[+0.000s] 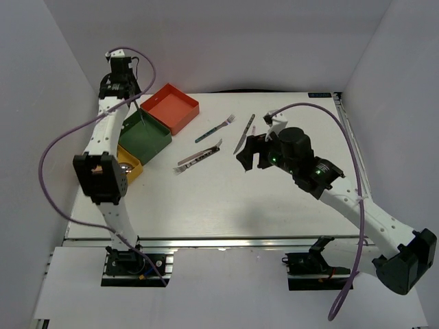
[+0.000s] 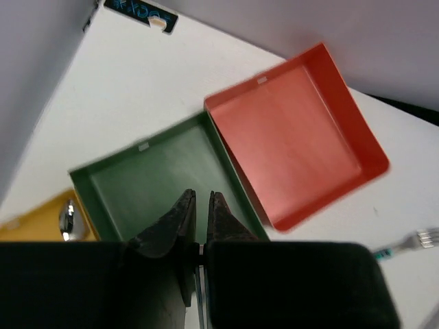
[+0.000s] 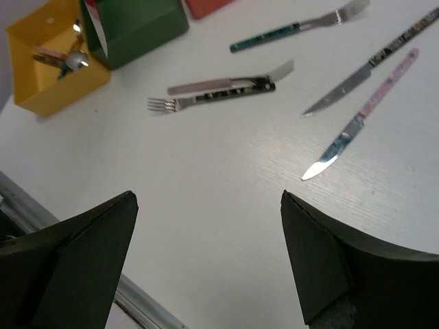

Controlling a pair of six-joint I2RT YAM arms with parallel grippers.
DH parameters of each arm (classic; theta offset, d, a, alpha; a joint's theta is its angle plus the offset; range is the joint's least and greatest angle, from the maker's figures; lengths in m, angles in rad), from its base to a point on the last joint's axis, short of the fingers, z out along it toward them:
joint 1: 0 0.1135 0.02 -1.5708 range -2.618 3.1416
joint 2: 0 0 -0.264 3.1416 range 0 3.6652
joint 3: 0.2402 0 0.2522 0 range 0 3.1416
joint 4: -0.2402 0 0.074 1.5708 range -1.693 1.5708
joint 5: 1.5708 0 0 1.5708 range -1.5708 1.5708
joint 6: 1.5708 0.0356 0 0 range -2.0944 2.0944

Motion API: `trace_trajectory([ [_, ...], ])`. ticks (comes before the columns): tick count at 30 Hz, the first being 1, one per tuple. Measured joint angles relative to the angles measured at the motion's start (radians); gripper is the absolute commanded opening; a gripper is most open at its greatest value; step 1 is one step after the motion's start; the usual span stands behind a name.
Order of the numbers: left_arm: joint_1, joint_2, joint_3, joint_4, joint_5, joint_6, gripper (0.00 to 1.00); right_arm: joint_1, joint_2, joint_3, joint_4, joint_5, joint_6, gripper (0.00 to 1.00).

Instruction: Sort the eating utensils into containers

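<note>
The slim metal utensil, which hangs over the tray now, will be let go by my left gripper on the middle of the dark green tray's bottom [image 1: 143, 139] [image 2: 170, 203].
My left gripper [image 2: 200, 195] hangs over the dark green tray [image 2: 158, 178] at the back left, shut on a slim metal utensil [image 2: 194, 291] that shows edge-on between the jaws. In the top view that gripper [image 1: 132, 96] holds the utensil [image 1: 140, 113] pointing down at the green tray [image 1: 147, 137]. My right gripper [image 3: 208, 195] stands open and empty above bare table. Beyond it lie a pink-handled knife [image 3: 363, 113], a dark-handled knife [image 3: 370, 65], a teal-handled fork [image 3: 295, 27], and a fork with a pinkish utensil [image 3: 219, 89] side by side. The yellow tray [image 3: 41, 89] holds spoons [image 3: 68, 58].
The red-orange tray [image 1: 171, 106] sits empty beside the green one, with the yellow tray [image 1: 132, 170] nearer the front left. White walls close in the left, back and right sides. A purple cable [image 1: 55, 147] loops beside the left arm.
</note>
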Motion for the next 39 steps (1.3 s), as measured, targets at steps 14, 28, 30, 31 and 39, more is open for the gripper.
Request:
trace_trajectory([
  [14,0.004,0.333,0.34,-0.068,-0.037,0.193,0.0,-0.024,0.075,-0.1,-0.059,-0.097,-0.068,0.89],
  [28,0.019,0.29,0.329,-0.07,0.143,0.251,0.0,-0.024,0.174,-0.085,-0.051,-0.154,-0.074,0.89],
  [30,0.019,0.256,0.303,-0.051,0.128,0.271,0.0,-0.024,0.18,-0.081,-0.051,-0.161,-0.074,0.89],
  [31,0.019,0.234,0.285,-0.039,0.117,0.286,0.0,-0.024,0.185,-0.08,-0.05,-0.164,-0.074,0.89],
  [39,0.019,0.14,0.162,0.099,0.068,0.394,0.0,-0.024,0.236,-0.073,-0.049,-0.183,-0.074,0.89],
])
